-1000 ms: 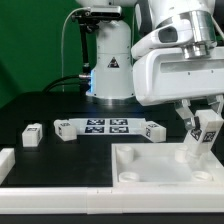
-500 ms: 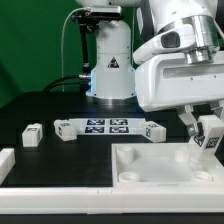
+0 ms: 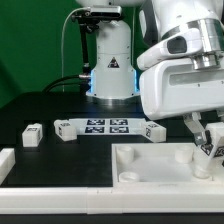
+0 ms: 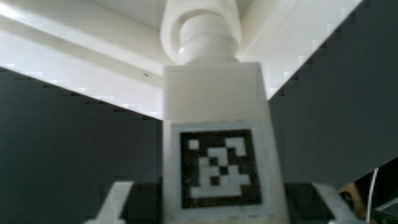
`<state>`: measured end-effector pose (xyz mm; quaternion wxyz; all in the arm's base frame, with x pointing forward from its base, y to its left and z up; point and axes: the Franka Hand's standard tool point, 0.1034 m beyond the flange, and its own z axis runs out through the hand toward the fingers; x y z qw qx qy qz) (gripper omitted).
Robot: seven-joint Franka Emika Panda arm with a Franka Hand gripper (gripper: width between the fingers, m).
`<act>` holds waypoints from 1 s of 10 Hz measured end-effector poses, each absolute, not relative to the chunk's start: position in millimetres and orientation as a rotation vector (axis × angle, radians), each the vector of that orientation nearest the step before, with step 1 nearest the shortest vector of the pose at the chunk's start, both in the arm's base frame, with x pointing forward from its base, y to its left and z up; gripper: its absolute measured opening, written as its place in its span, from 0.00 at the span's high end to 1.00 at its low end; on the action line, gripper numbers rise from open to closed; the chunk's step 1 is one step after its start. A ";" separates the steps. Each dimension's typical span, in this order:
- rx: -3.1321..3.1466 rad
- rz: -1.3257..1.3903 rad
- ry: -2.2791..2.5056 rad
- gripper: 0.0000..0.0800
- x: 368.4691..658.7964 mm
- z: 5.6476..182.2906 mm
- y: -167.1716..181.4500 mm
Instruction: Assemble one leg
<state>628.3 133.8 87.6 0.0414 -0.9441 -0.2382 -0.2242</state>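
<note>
Next, my gripper releases the leg standing on the large white tabletop (image 3: 181, 178) near the long white front bar. The leg is now over the tabletop's far corner.
My gripper (image 3: 208, 140) is shut on a leg (image 3: 210, 149), a small white block with a black-and-white tag, and holds it over the near right corner of the large white tabletop (image 3: 150, 165). In the wrist view the leg (image 4: 217, 120) fills the middle. Its tag faces the camera and its round end (image 4: 201, 40) points at the white tabletop (image 4: 71, 60). My gripper (image 4: 217, 205) has a finger on each side of the leg. Whether the leg's end touches the tabletop's corner socket I cannot tell. Another leg (image 3: 33, 134) lies on the black table at the exterior view's left.
The marker board (image 3: 105, 126) lies behind the tabletop. A small tagged white block (image 3: 153, 130) sits at its right end. A white part (image 3: 5, 160) shows at the left edge. The robot's base (image 3: 110, 60) stands at the back.
My gripper has moved to the exterior view's right and slightly down with the leg in it. The leg now sits closer to the tabletop's right corner.
</note>
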 end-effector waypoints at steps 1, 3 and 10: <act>-2.892 -0.697 -0.722 0.63 627.4 84.6 131.2; -2.891 -0.775 -0.706 0.63 623.3 81.5 126.8; -2.899 -0.924 -0.585 0.63 610.2 75.5 90.6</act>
